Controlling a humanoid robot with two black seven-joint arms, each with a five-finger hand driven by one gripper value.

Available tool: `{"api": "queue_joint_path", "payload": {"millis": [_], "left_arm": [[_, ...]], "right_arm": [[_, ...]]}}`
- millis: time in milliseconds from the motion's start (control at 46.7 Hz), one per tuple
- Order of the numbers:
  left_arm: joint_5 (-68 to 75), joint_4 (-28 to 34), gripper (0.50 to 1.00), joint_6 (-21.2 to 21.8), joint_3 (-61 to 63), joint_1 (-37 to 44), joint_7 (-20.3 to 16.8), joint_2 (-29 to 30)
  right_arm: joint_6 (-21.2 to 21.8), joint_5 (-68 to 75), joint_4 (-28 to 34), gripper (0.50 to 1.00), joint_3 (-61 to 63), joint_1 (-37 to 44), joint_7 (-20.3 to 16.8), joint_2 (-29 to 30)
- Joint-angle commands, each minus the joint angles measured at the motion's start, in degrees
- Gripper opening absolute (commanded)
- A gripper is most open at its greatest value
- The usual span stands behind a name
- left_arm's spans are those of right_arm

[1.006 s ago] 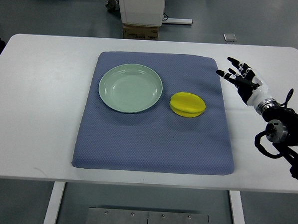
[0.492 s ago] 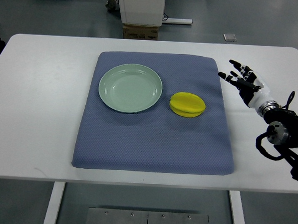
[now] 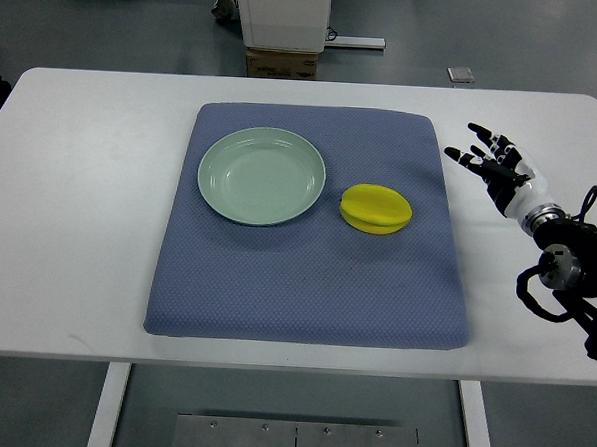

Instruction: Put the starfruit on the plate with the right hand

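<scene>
Next, my right gripper grabs the yellow starfruit (image 3: 378,206) mid-body beside the pale green plate, fingers far and near.
A yellow starfruit (image 3: 376,209) lies on the blue mat (image 3: 305,284), just right of a pale green plate (image 3: 262,176) that holds nothing. My right hand (image 3: 487,161) hovers over the white table beyond the mat's right edge, well right of the starfruit. Its black fingers (image 3: 481,131) are spread and hold nothing. The left arm does not show.
The white table (image 3: 78,222) carries the mat in its middle. Beyond the far edge stand a cardboard box (image 3: 282,62) and a white base (image 3: 284,13) on the floor. A small grey square (image 3: 460,75) lies on the floor at the back right.
My right hand has drifted a little to the right and toward the near side, away from the mat. The starfruit and plate have not moved.
</scene>
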Motion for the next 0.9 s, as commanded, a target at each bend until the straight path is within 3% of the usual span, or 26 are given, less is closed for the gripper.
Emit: {"api": "queue_joint_path", "payload": {"millis": [0, 877], "left_arm": [[0.0, 0.0, 1.000, 0.0, 0.0, 0.0, 0.0, 0.0], [0.0, 0.0, 1.000, 0.0, 0.0, 0.0, 0.0, 0.0]], "right_arm": [[0.0, 0.0, -0.5, 1.000, 0.1, 0.1, 0.0, 0.1], [2.5, -4.4, 0.0, 1.000, -0.4, 0.4, 1.2, 0.0]]}}
